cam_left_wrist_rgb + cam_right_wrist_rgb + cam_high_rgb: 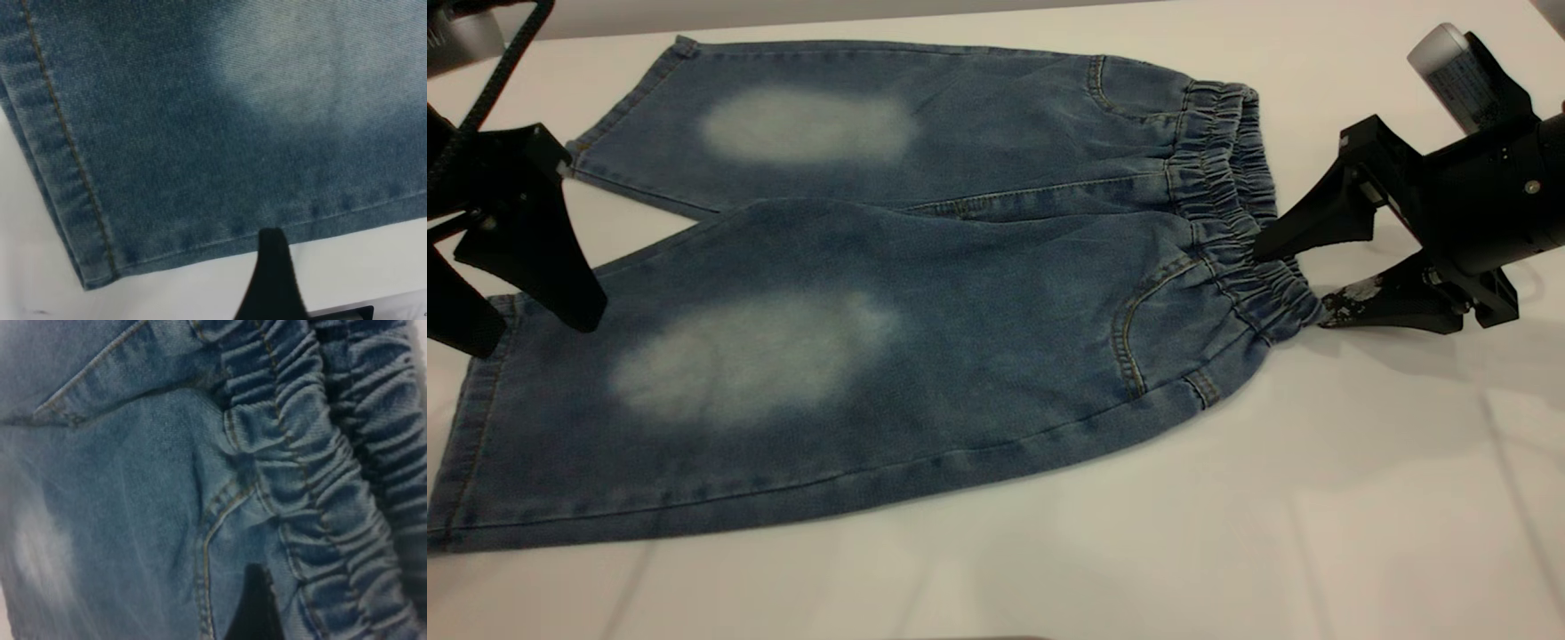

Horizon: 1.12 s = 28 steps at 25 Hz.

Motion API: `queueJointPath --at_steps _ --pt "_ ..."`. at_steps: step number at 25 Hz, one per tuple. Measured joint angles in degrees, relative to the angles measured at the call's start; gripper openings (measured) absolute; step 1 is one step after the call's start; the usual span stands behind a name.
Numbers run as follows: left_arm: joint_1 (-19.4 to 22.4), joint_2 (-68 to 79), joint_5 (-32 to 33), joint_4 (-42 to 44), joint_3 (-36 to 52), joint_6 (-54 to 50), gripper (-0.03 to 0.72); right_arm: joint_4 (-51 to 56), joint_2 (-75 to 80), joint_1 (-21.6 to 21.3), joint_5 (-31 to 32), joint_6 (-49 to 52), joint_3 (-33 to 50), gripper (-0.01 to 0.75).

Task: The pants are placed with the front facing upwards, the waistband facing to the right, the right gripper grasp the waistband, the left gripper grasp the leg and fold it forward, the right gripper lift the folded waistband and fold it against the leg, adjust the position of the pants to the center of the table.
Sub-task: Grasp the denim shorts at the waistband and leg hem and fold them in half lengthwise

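My left gripper is going to close on the outer corner of the near leg's hem (pixel 444 540) (pixel 100 277) on the blue denim pants, so that leg can be folded.
The blue denim pants (pixel 925 293) lie flat and front up on the white table (pixel 1316 498), with a pale oval on each leg. The ruffled waistband (pixel 1232 204) points right. My right gripper (pixel 1291 286) is open at the waistband's near end, one finger over the ruffles and the other low beside the corner. In the right wrist view the waistband (pixel 313 453) fills the right of the picture, with one finger (pixel 250 607) over the denim. My left gripper (pixel 529 338) stands open over the near leg's hem. In the left wrist view one finger (pixel 270 280) meets that leg's long side edge (pixel 200 243).
The table's far edge (pixel 960 18) runs just behind the far leg. The near leg's hem corner (pixel 445 533) reaches the left border of the exterior view. Faint seam lines (pixel 1503 462) cross the tabletop at the front right.
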Motion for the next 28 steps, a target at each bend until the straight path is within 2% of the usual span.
queueJointPath --at_steps 5,9,14,19,24,26,28 --pt "0.00 0.00 -0.22 0.00 0.00 0.00 0.496 -1.19 0.25 0.00 0.51 0.41 -0.19 0.541" --pt "0.00 0.00 -0.33 0.00 0.00 0.00 0.496 -1.78 1.83 0.00 3.22 0.82 -0.53 0.537" --pt "0.00 0.00 -0.84 0.00 0.00 0.00 0.496 -1.59 3.35 0.00 5.02 0.93 -1.69 0.484" --pt "0.00 0.07 -0.90 0.00 0.00 0.00 0.496 -1.54 3.92 0.00 4.34 0.93 -1.74 0.344" --pt "0.00 0.07 0.75 1.82 0.00 -0.07 0.496 -1.64 4.23 0.00 2.96 0.87 -1.74 0.090" --pt "0.00 0.07 1.71 4.47 0.00 -0.85 0.496 -1.67 4.35 0.00 2.88 0.87 -1.74 0.053" --pt "0.00 0.07 2.65 7.74 0.00 -2.10 0.496 -1.67 4.40 0.00 2.94 0.80 -1.74 0.048"
